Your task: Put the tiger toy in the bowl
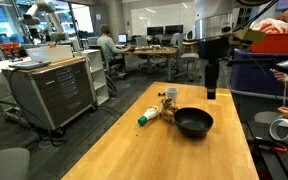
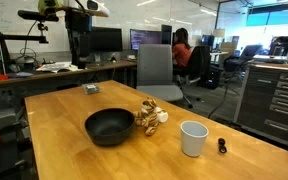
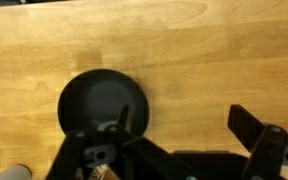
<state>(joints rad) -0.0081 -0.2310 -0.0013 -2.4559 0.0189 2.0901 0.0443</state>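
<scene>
The robot's gripper needs to close on the upper part [image 1: 167, 103] of the tiger toy, between the black bowl and the green-and-white bottle.
The tiger toy [image 1: 168, 106] is a small tan-brown figure on the wooden table, just beside the black bowl [image 1: 194, 122]. Both exterior views show them, with the toy [image 2: 148, 117] touching or nearly touching the bowl's rim [image 2: 110, 127]. My gripper [image 1: 211, 90] hangs above the table, near the bowl, and also shows in an exterior view [image 2: 80, 58]. In the wrist view the gripper [image 3: 184, 125] is open and empty, with the bowl [image 3: 104, 98] below its left finger. Only a sliver of the toy shows there, at the bottom edge.
A green-and-white bottle [image 1: 147, 117] lies by the toy. A white cup [image 2: 193, 138] and a small black item [image 2: 222, 146] stand near the table edge. A small grey object [image 2: 90, 89] lies at the far end. Chairs, cabinets and people surround the table.
</scene>
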